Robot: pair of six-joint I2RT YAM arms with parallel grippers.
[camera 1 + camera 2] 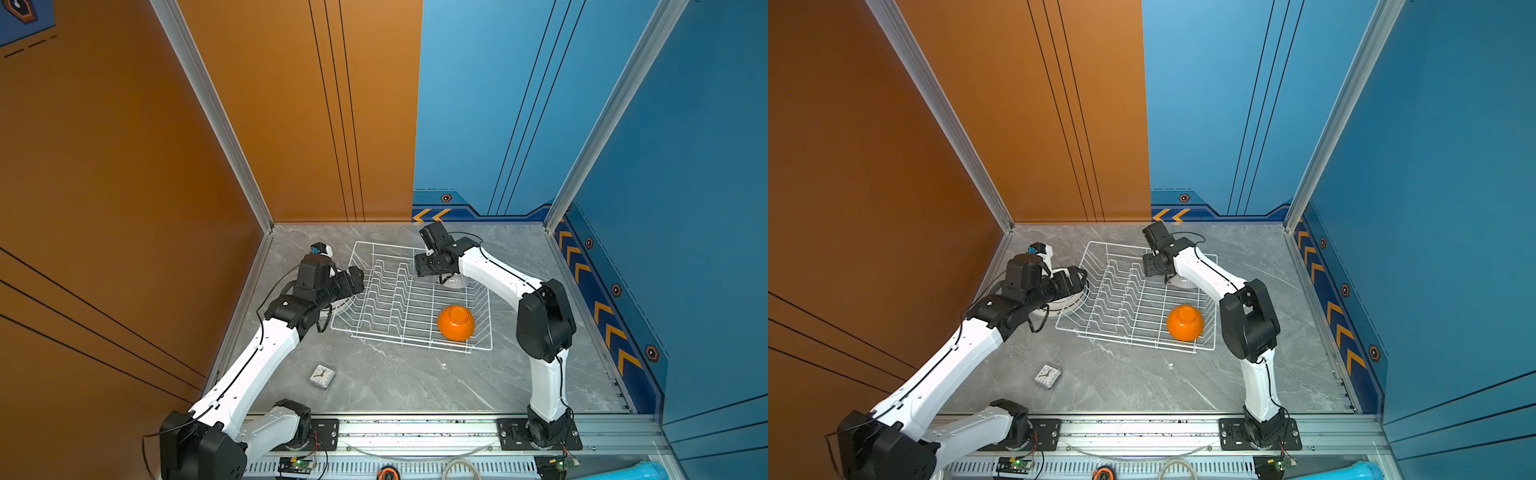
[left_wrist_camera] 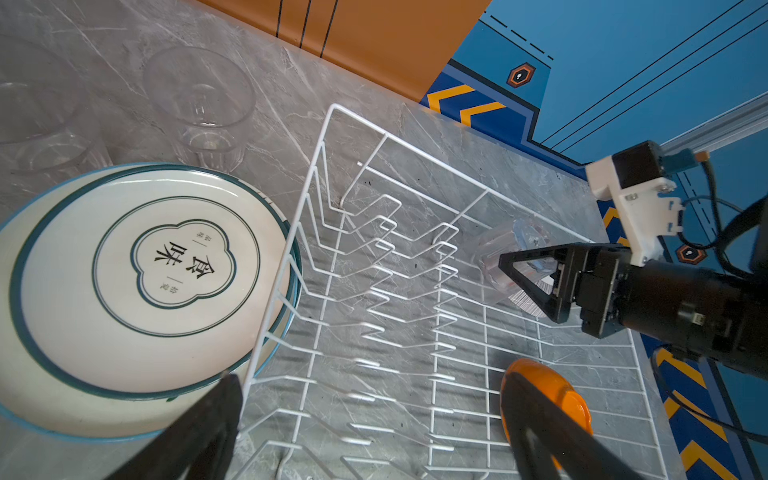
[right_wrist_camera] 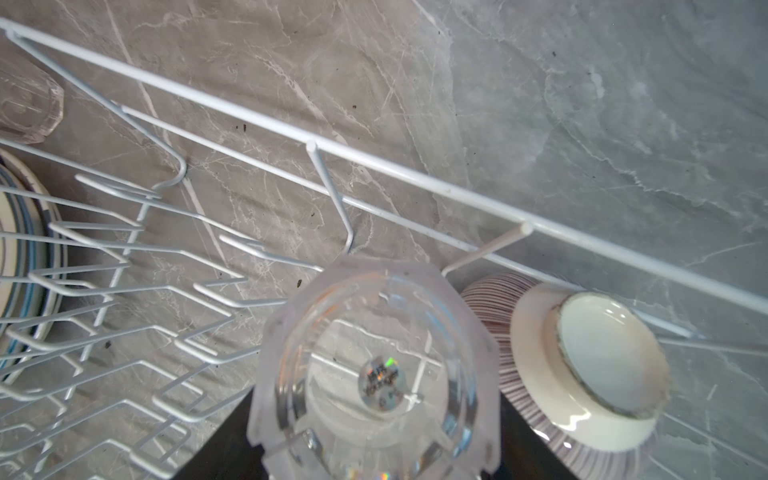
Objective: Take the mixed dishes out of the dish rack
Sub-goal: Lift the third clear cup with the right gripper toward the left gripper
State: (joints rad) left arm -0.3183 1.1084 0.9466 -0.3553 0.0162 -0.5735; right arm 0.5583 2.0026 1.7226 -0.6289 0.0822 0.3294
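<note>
My left gripper should next take the clear tumbler over from my right gripper, and it will do so by pinching one side of the tumbler's rim (image 1: 430, 276) (image 2: 489, 275), with one finger inside.
The white wire dish rack (image 1: 395, 337) (image 1: 1121, 338) lies mid-table. An upside-down orange bowl (image 1: 456, 323) (image 1: 1185, 322) (image 2: 575, 401) sits in its near right corner. At the far right, a small white ribbed bowl (image 3: 582, 365) (image 1: 455, 283) leans on the rim. Beside it, my right gripper (image 3: 374, 436) (image 1: 422, 266) is shut on a clear faceted tumbler (image 3: 374, 374) (image 2: 498, 253). Two stacked white plates (image 2: 137, 282) (image 1: 1067, 301) rest on the table at the rack's left edge. My left gripper (image 2: 374, 432) (image 1: 357, 278) hovers open over that edge, holding nothing.
Two clear tumblers (image 2: 199, 104) (image 2: 37, 120) stand on the table beyond the plates, left of the rack. A small square clock (image 1: 322, 376) (image 1: 1047, 376) lies near the front left. Walls close in the back and both sides.
</note>
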